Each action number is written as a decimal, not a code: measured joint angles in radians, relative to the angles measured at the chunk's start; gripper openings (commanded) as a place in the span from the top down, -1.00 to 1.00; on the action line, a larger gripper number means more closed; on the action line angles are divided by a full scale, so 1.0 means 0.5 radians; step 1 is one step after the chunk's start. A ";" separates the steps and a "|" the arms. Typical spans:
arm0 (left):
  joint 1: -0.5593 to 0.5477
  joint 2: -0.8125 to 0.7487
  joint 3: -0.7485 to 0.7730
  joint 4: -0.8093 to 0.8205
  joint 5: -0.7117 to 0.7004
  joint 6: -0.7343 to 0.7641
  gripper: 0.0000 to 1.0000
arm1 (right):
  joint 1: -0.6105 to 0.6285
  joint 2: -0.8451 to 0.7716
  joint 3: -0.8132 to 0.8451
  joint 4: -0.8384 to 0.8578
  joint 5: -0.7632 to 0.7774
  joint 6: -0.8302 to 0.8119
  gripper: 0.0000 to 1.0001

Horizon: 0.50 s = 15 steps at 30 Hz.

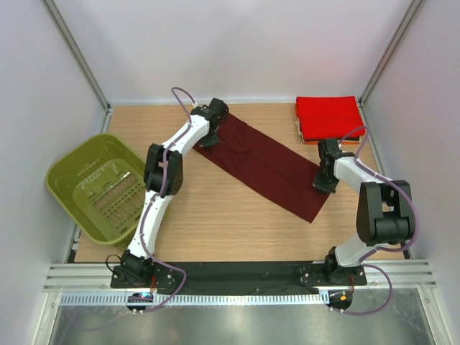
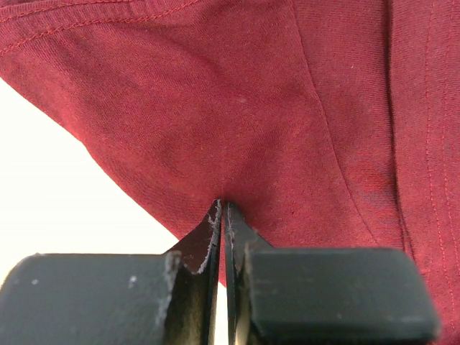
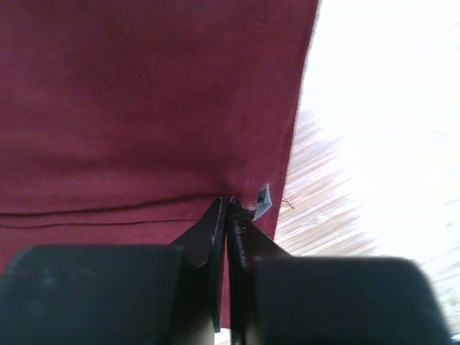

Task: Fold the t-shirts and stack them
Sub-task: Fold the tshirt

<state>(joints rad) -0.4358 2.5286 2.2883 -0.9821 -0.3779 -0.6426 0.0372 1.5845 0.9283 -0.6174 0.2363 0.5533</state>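
Note:
The maroon t-shirt's hem has a crease running inward from it, so my right gripper will open, grab the hem nearer its near corner (image 1: 320, 206) and pull it straight.
A dark maroon t-shirt (image 1: 266, 167) lies folded into a long strip, running diagonally across the wooden table. My left gripper (image 1: 209, 138) is shut on its far left end; the left wrist view shows the cloth (image 2: 237, 108) pinched between the fingertips. My right gripper (image 1: 321, 185) is shut on its near right end, by the hem (image 3: 144, 108). A bright red folded t-shirt (image 1: 328, 116) lies at the far right on a stack with a thin orange one (image 1: 348, 141) showing under it.
An olive-green plastic basket (image 1: 97, 185) stands at the left edge of the table. White walls close the table on three sides. A black rail (image 1: 237, 273) runs along the near edge between the arm bases.

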 measured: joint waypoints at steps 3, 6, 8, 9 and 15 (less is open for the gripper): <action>0.000 0.000 -0.001 0.000 -0.001 0.000 0.93 | -0.005 -0.001 -0.025 -0.001 0.034 0.014 0.98; 0.000 0.000 -0.001 0.000 -0.001 -0.001 0.93 | -0.018 -0.013 -0.047 -0.003 0.066 0.019 0.98; 0.000 0.000 -0.001 0.000 0.000 0.000 0.93 | -0.029 -0.036 -0.066 -0.006 0.084 0.019 0.98; 0.000 0.000 -0.001 0.000 -0.001 -0.001 0.93 | -0.035 -0.050 -0.075 -0.007 0.094 0.018 0.98; 0.000 0.000 -0.001 0.000 0.000 -0.002 0.93 | -0.092 -0.111 -0.100 -0.006 0.094 0.011 0.85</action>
<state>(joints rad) -0.4358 2.5286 2.2879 -0.9821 -0.3779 -0.6434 -0.0090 1.5291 0.8783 -0.6205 0.2832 0.5587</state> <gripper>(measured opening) 0.035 0.033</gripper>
